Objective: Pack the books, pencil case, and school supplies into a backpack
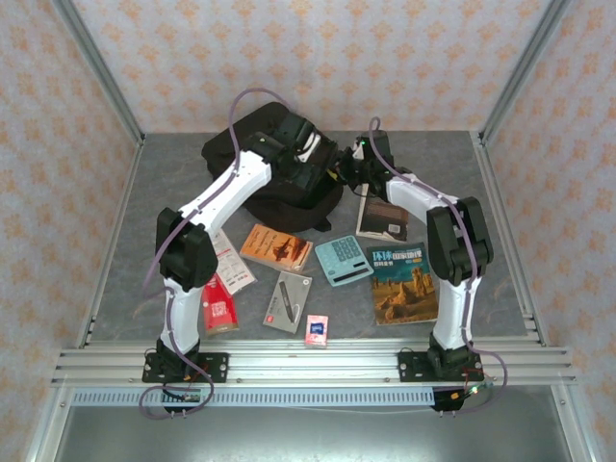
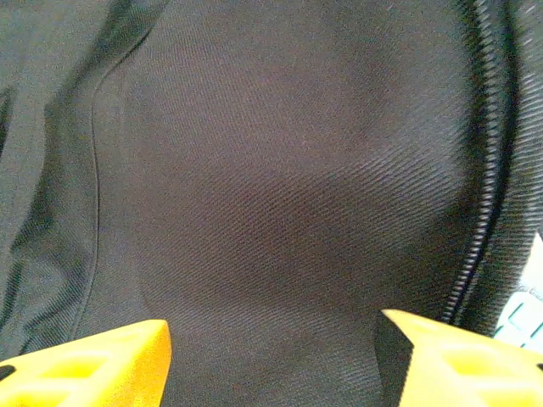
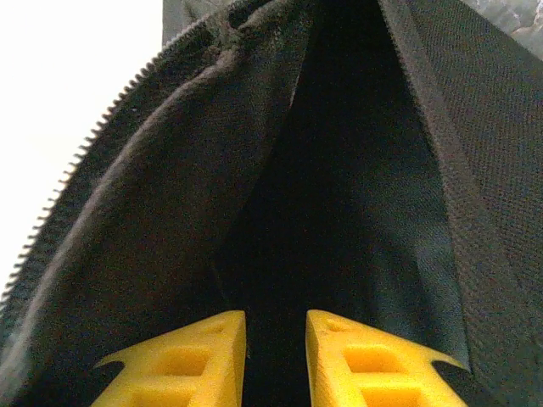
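My left fingers hover over the backpack's flat fabric beside the zip, so they should pinch the zip edge (image 2: 487, 186) and hold the backpack's opening wide.
The black backpack (image 1: 274, 178) lies at the back centre of the table. My left gripper (image 2: 271, 360) hovers over its fabric (image 2: 280, 186), jaws wide open and nothing between them. My right gripper (image 3: 276, 356) is at the backpack's right edge, jaws a little apart in the bag's open mouth with nothing between them (image 3: 76, 178). On the table in front lie the orange book (image 1: 276, 246), the black book (image 1: 382, 218), the desert book (image 1: 404, 282), the teal calculator (image 1: 344, 260), a grey flat box (image 1: 288, 301), a blue-and-pink box (image 1: 316, 330), a red packet (image 1: 219, 310) and a white-and-red card (image 1: 231, 260). The pencil case is hidden.
Metal rails (image 1: 308, 364) run along the table's near edge. Upright frame posts stand at the back corners (image 1: 106, 77). Patterned walls close in the left, right and back sides. A pale item (image 2: 528, 301) shows beside the backpack's zip.
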Tool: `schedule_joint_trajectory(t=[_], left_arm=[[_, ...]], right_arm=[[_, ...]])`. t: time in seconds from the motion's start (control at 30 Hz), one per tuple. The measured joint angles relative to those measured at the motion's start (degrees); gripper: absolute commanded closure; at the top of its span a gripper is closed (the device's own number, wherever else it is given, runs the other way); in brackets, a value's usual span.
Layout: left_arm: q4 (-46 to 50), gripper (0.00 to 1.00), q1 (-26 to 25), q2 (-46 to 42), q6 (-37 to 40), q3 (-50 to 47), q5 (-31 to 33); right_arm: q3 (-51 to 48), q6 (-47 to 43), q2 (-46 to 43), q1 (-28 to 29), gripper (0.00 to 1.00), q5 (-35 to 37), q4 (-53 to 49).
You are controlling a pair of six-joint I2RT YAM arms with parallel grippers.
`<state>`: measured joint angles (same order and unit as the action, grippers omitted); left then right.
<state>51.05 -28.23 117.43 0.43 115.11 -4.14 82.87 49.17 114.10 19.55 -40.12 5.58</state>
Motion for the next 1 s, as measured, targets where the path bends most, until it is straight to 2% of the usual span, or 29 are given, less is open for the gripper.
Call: schedule_joint_trajectory(t=[0.17, 0.5, 0.63, 0.8, 0.87, 0.9, 0.93, 1.0], left_arm=[[-1.97, 0.29, 0.00, -1.62, -0.39, -3.37, -0.92], [-6.05, 0.21, -0.20, -10.91, -0.28, -7.93, -4.68], [-6.29, 0.20, -0.74, -9.46, 0.09, -7.58, -4.13], [-5.92, 0.20, -2.12, -1.25, 0.33, -2.45, -0.13], [-5.57, 0.26, -2.56, 1.75, 0.72, -0.92, 2.49], [-5.42, 0.34, -2.82, 3.15, 0.76, -0.28, 4.46], [-5.31, 0.50, -2.93, 4.13, 0.72, 0.24, 6.23], [-5.22, 0.75, -3.19, 5.05, 1.18, 0.59, 9.38]], right_arm=[[1.53, 0.35, 0.00, 0.00, 0.76, -0.46, 0.04], [3.37, 0.85, 0.83, 0.00, 0.76, -1.09, 0.07], [3.52, 1.27, 1.27, 0.04, 0.76, -1.46, 0.07], [3.52, 2.10, 1.38, 0.28, 0.76, -1.55, 0.09], [3.52, 2.36, 1.38, 0.28, 0.77, -1.70, 0.11], [3.52, 2.51, 1.38, 0.28, 0.77, -1.77, 0.13], [3.52, 2.69, 1.38, 0.28, 0.77, -1.84, 0.13], [3.52, 2.67, 1.38, 0.28, 0.78, -1.86, 0.07]])
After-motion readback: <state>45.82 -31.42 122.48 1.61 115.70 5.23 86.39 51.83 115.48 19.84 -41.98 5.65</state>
